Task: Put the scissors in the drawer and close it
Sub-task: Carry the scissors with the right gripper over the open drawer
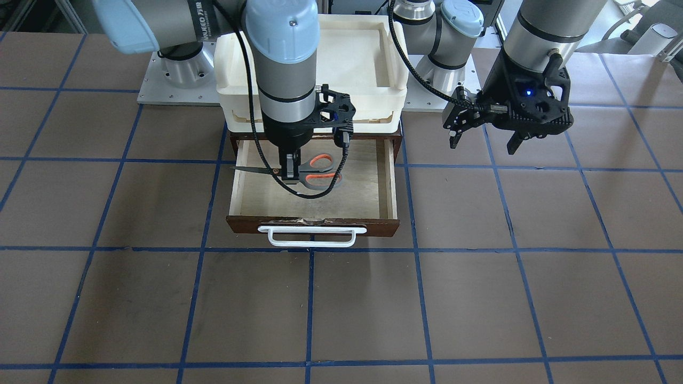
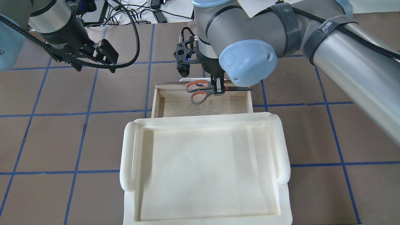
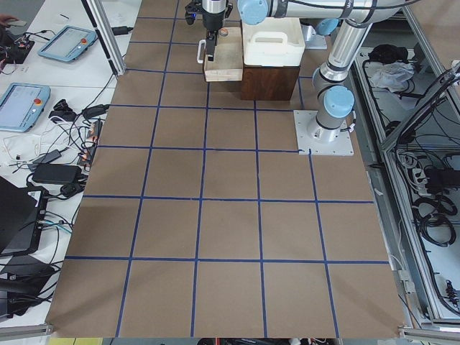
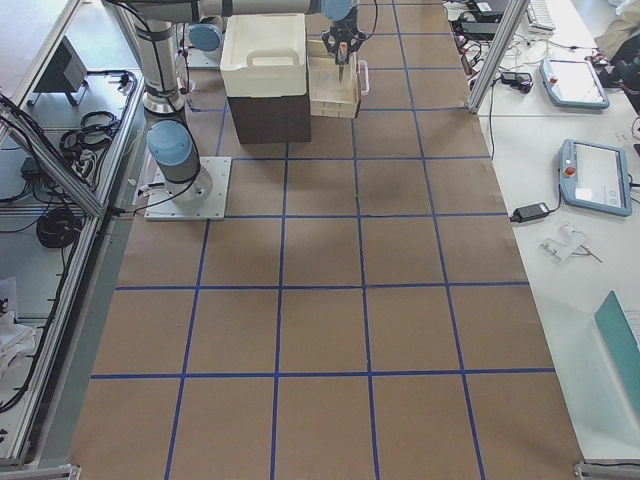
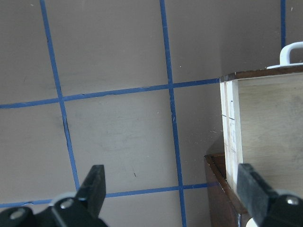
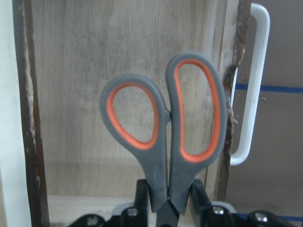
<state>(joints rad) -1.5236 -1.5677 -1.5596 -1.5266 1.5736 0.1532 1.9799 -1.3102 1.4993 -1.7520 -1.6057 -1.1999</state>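
Observation:
My right gripper is going to let go of the scissors a little above the bottom of the drawer, so they will drop and lie flat close behind its chipped front (image 1: 324, 204) (image 6: 188, 68).
The scissors (image 1: 319, 172), with dark grey handles lined orange, hang level over the open drawer (image 1: 347, 200). My right gripper (image 1: 291, 173) is shut on the scissors near the pivot. The blade tip reaches over the drawer's side wall. In the overhead view the scissors (image 2: 199, 91) sit in the right gripper (image 2: 218, 89) above the drawer (image 2: 203, 106). The right wrist view shows the handles (image 6: 165, 132) over the pale drawer floor (image 6: 85, 71) and the white bar handle (image 6: 251, 94). My left gripper (image 1: 483, 136) is open and empty beside the drawer, with its fingers (image 5: 94, 184) spread over the table.
A white plastic tray sits on the dark brown cabinet (image 3: 269, 79) behind the drawer. The drawer's chipped front and white handle (image 1: 312, 236) face the open brown table with blue grid lines. Both robot bases (image 1: 176, 74) stand behind the tray.

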